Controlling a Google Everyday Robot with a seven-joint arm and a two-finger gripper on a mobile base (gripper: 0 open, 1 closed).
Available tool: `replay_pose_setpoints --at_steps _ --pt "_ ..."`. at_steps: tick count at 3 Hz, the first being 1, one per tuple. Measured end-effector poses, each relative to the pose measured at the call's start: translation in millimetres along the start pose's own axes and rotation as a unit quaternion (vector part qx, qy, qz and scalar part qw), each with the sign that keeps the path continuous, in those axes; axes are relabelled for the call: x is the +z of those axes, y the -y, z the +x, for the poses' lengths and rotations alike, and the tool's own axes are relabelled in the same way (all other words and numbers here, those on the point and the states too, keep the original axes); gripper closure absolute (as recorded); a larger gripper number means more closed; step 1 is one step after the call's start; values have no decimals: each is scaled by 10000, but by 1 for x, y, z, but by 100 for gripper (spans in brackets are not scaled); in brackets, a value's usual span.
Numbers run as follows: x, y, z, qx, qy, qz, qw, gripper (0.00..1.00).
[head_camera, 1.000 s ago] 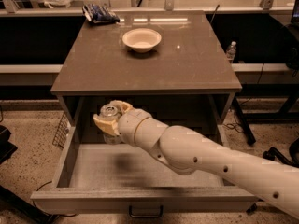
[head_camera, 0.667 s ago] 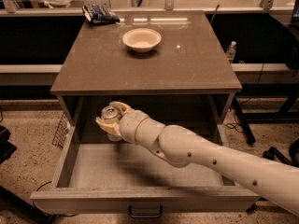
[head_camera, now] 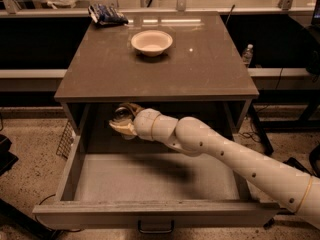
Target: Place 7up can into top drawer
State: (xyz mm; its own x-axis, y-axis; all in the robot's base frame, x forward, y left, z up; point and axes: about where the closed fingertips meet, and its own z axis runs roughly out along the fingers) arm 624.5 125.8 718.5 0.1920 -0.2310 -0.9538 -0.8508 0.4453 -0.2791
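I will let go of the 7up can, now held above the drawer's floor, on the drawer's bottom toward the back (head_camera: 130, 148), near the edge of the table.
The top drawer (head_camera: 75, 156) stands pulled out from under the brown table, with a pale flat floor and a dark handle on its front. My gripper (head_camera: 121, 121) is at the drawer's back left, just under the table's edge, above the floor. It is shut on the 7up can (head_camera: 121, 115), whose silver top shows between the fingers. The can's sides are mostly hidden by the gripper. My white arm reaches in from the lower right across the drawer.
A white bowl (head_camera: 151, 42) sits on the table top (head_camera: 200, 69). A dark blue snack packet (head_camera: 105, 14) lies at the table's back left corner. A wire rack (head_camera: 65, 139) stands left of the drawer. A small bottle (head_camera: 247, 54) stands behind the table's right edge.
The gripper with the can has moved further back into the drawer, down toward its floor, and a little to the right.
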Motion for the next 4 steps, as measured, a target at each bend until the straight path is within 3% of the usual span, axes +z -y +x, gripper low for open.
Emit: replay_pose_setpoints --at_steps 1,2,3,4 --pt "-2 -5 16 241 139 -317 9991 100" --pt "-17 -14 25 664 288 -594 9956 100" --pt "-30 -16 28 1041 403 -719 9912 93" --pt "-29 -18 27 1046 412 -748 9908 74"
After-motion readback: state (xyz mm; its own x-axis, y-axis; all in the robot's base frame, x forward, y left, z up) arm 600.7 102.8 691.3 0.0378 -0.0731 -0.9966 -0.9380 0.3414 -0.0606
